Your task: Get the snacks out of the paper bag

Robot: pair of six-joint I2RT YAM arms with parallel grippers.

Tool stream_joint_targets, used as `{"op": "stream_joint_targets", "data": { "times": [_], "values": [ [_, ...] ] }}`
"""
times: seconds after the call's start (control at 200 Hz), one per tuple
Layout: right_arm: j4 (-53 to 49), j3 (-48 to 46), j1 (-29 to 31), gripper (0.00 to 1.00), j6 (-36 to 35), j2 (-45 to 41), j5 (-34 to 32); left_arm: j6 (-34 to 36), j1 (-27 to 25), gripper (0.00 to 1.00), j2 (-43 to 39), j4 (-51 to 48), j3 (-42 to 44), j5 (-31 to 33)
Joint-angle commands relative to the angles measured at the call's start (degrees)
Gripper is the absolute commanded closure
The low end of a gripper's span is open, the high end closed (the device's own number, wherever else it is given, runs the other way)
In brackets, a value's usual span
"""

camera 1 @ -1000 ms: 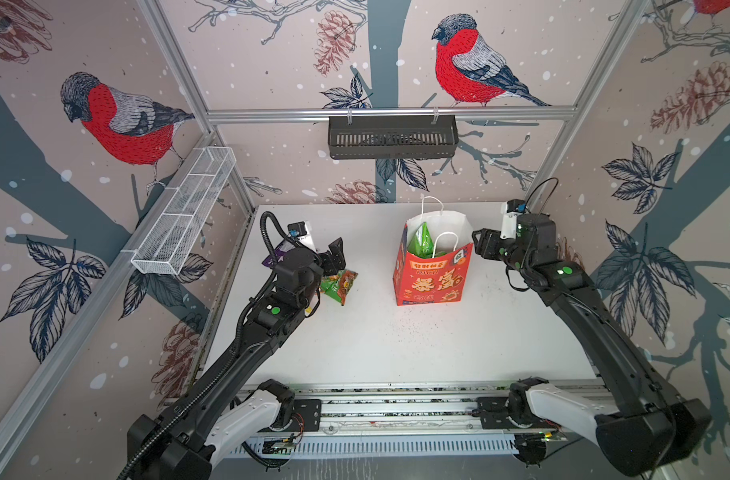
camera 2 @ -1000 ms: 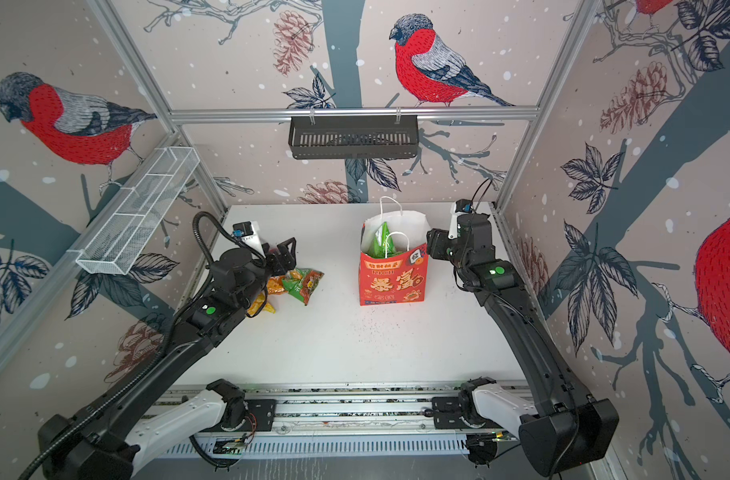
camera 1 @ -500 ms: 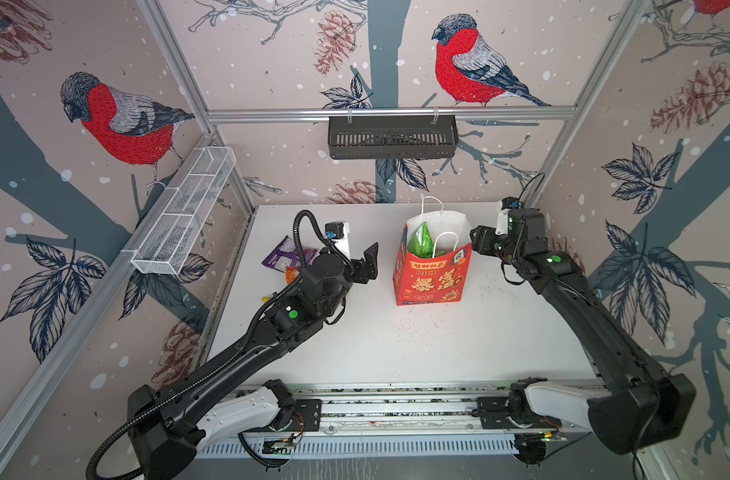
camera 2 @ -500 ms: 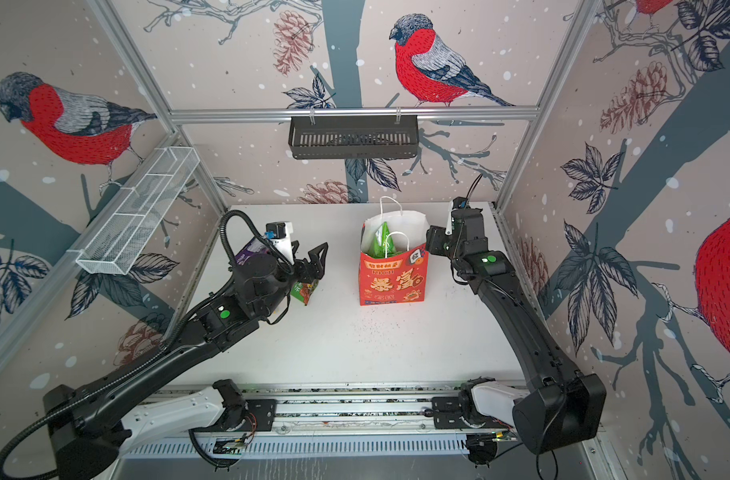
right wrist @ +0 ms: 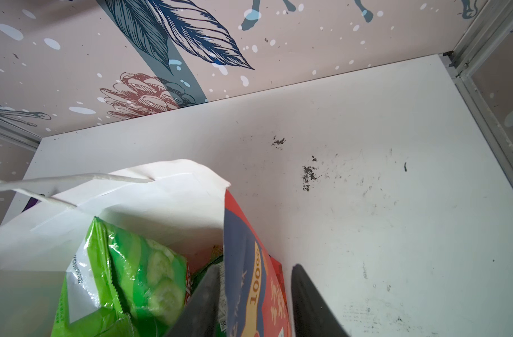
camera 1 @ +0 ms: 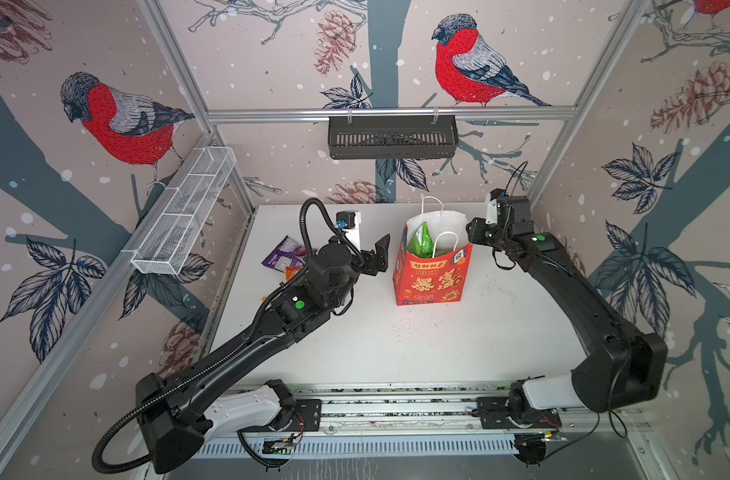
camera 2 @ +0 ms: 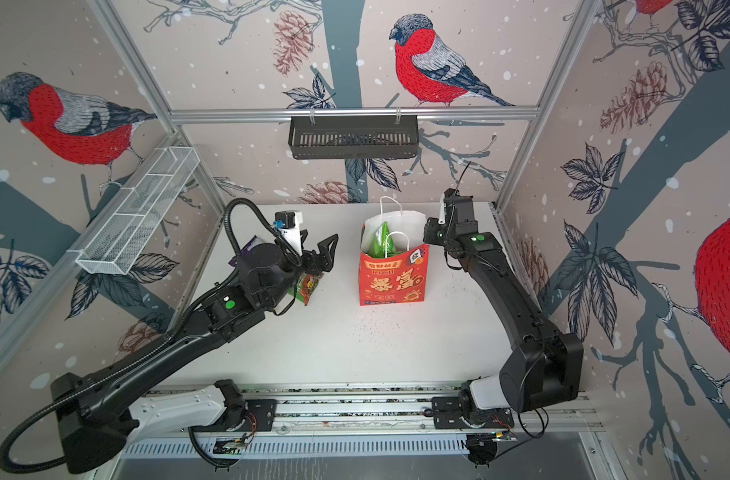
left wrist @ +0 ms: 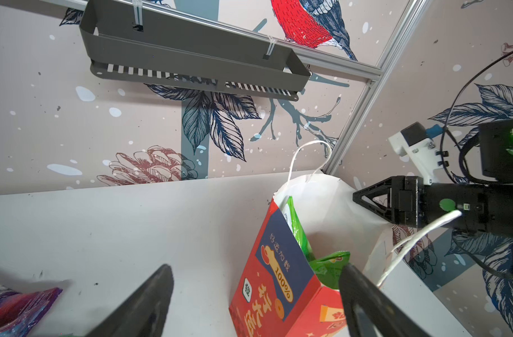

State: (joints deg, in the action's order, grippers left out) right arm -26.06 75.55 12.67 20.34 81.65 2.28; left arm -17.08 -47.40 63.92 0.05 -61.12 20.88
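Next, I close my left gripper on the top edge [camera 1: 423, 226] [left wrist: 291, 201] of the bright green snack packet that sticks up inside the red paper bag.
The red paper bag [camera 1: 433, 282] [camera 2: 392, 278] stands upright at the table's middle back, its mouth open. A bright green snack packet [camera 1: 422, 241] [right wrist: 138, 268] sticks up inside it, with more green foil [left wrist: 331, 262] beside it. Purple [camera 1: 286, 255] and orange [camera 1: 292, 272] packets lie on the table at the left, and a green-red one [camera 2: 307, 286] lies under my left arm. My left gripper [camera 1: 377, 257] [left wrist: 256, 271] is open and empty, just left of the bag's top. My right gripper [camera 1: 473, 232] [right wrist: 258, 271] straddles the bag's right wall [right wrist: 249, 262], one finger inside and one outside, with a gap showing.
A black slotted basket [camera 1: 392, 137] hangs on the back wall, and a white wire basket [camera 1: 184, 212] hangs on the left wall. The white table [camera 1: 396, 345] runs forward to the arm rail. The bag's white cord handles [left wrist: 307, 146] stick up above its rim.
My left gripper has risen and swung right, away from the packets on the table and up to the bag. My right gripper's jaws have narrowed around the bag's right wall.
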Motion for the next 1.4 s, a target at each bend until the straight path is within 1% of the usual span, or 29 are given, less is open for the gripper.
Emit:
{"op": "stream_joint_targets", "data": {
  "times": [0.0,0.055,0.165,0.245,0.41,0.55,0.705,0.846,0.946,1.121,1.396],
  "values": [
    [-0.5,0.8,0.0,0.72,-0.9,0.4,0.9,0.5,-0.1,0.11,0.9,-0.5,-1.6,-3.3],
    [-0.4,0.8,0.0,0.77,-1.0,0.3,1.1,0.1,-0.1,0.11,1.2,-0.5,-2.2,-4.9],
    [-0.3,1.1,0.1,0.92,-1.1,0.1,1.0,0.0,-0.1,0.10,2.3,-1.8,-4.5,-7.1],
    [0.3,1.0,0.1,0.98,-1.1,-0.6,1.9,0.5,-0.1,0.10,3.9,-3.6,-7.0,-7.8],
    [3.3,-1.6,0.3,1.00,-0.6,-4.0,3.8,1.3,-0.1,0.11,8.7,-9.2,-14.0,-10.8],
    [8.4,-5.0,0.6,1.00,-0.4,-8.6,5.3,1.7,-0.6,0.12,11.7,-12.3,-17.6,-12.5],
    [12.4,-7.1,1.3,1.00,-1.5,-12.5,6.5,3.0,-3.9,0.13,12.6,-13.0,-18.7,-9.2],
    [13.0,-7.1,2.2,1.00,-2.5,-13.1,7.2,2.6,-5.5,0.15,14.8,-15.4,-21.1,-10.8],
    [12.7,-7.1,2.9,1.00,-3.3,-13.3,6.9,2.2,-7.3,0.16,16.2,-17.8,-21.7,-9.5],
    [12.7,-7.3,3.6,1.00,-3.5,-13.3,5.7,-0.6,-7.4,0.17,17.0,-21.4,-22.4,-11.3],
    [13.0,-7.6,4.9,1.00,-4.1,-14.0,4.5,-0.6,-6.8,0.17,22.5,-34.9,-34.1,-15.5]
  ]
}}
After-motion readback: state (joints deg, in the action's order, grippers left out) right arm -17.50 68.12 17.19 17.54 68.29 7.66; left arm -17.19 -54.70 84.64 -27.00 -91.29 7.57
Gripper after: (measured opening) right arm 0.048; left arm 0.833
